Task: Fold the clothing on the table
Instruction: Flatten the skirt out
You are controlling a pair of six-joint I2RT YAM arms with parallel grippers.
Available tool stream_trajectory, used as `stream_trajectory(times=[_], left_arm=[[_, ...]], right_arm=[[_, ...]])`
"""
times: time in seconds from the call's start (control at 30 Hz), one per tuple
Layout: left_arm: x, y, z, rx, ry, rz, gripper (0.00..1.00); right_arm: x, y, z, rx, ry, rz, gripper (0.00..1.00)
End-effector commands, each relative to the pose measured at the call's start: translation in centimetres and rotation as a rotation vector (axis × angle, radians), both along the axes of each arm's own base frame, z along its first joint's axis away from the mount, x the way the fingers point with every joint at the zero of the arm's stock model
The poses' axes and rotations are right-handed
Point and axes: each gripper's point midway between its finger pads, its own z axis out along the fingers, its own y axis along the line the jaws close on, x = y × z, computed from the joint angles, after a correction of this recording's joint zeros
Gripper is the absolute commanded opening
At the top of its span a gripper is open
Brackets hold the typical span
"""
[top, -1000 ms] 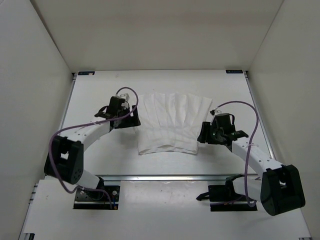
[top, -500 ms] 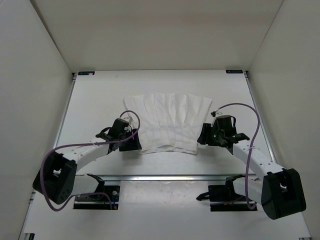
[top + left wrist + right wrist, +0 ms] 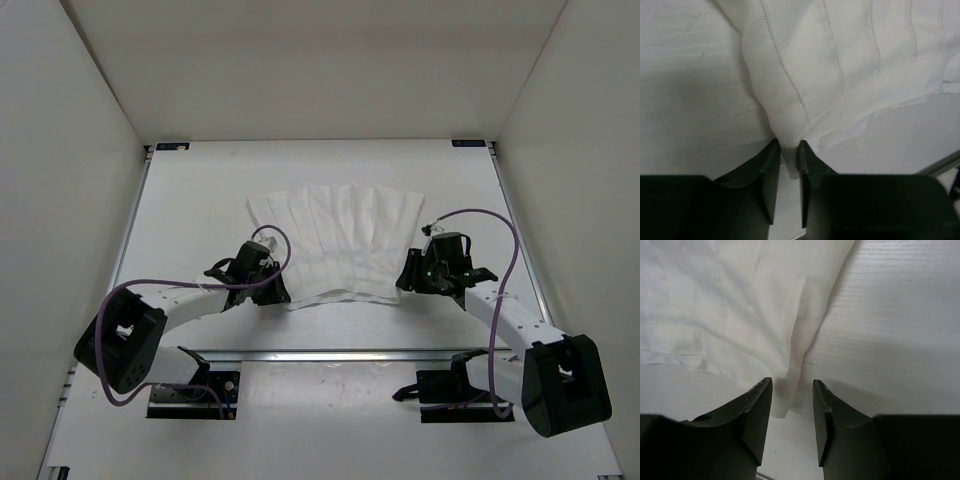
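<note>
The clothing's near hem bows and its pleats are uneven, so my left gripper will take hold again of the hem's corner [image 3: 791, 155], then both grippers lift and spread out the clothing.
The clothing [image 3: 340, 245], a white pleated fan-shaped garment, lies flat in the middle of the table [image 3: 200, 200], its narrow hem towards me. My left gripper [image 3: 283, 295] is at the near left corner of the hem. In the left wrist view this gripper [image 3: 787, 152] is shut on that corner of the clothing [image 3: 840, 60], and the fabric bunches up just ahead of the fingers. My right gripper [image 3: 405, 275] is at the near right corner. In the right wrist view it [image 3: 792, 390] stands open astride the corner of the clothing [image 3: 730, 300], with a gap left on its right side.
A metal rail [image 3: 330, 352] runs along the table's near edge, just behind both grippers. White walls [image 3: 70, 150] close in the left, right and far sides. Purple cables [image 3: 495, 225] loop above each arm.
My left arm swung from the garment's upper left side down to its near left corner and closed on it. My right gripper narrowed around the near right corner.
</note>
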Motion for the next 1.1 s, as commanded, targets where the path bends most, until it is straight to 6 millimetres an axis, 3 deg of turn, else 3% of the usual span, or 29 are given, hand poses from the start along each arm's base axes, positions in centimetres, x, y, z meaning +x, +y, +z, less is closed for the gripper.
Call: stream_trajectory(times=[0.0,0.2,0.43,0.63,0.77,0.87,0.9,1.0,1.03,1.07], left_arm=[[-0.2,-0.8,-0.3,-0.010,0.013,-0.023,0.28],[-0.4,-1.5,-0.3,-0.022,0.013,-0.038,0.07],[-0.6,-1.2,-0.3,-0.011,0.011,-0.042,0.02],[-0.6,-1.5,0.0,-0.020,0.003,-0.049,0.05],[-0.6,-1.6,-0.1,-0.019,0.001,-0.054,0.17],[-0.8,-1.3,-0.1,-0.022,0.003,-0.056,0.63],[-0.6,-1.3,0.2,-0.028,-0.003,-0.045,0.71],[-0.8,-1.0,0.5,-0.030,-0.010,-0.043,0.79],[-1.1,-0.7,0.2,-0.023,-0.005,-0.040,0.79],[-1.1,-0.8,0.3,-0.025,-0.004,-0.042,0.79]], right_arm=[[0.1,0.4,-0.7,0.009,-0.001,0.001,0.35],[-0.5,1.1,-1.6,0.002,0.042,0.015,0.43],[-0.3,0.7,-2.2,-0.042,0.056,0.001,0.41],[0.1,0.3,-2.0,-0.069,0.052,-0.005,0.42],[0.7,0.8,-1.6,-0.047,0.041,-0.005,0.38],[0.4,1.1,-1.8,-0.036,0.051,0.007,0.33],[0.7,1.5,-1.4,-0.032,0.036,0.013,0.29],[0.8,1.7,-1.4,-0.015,0.042,0.009,0.15],[0.9,1.9,-1.1,-0.010,0.033,0.018,0.05],[0.9,2.0,-1.0,-0.006,0.031,0.021,0.05]])
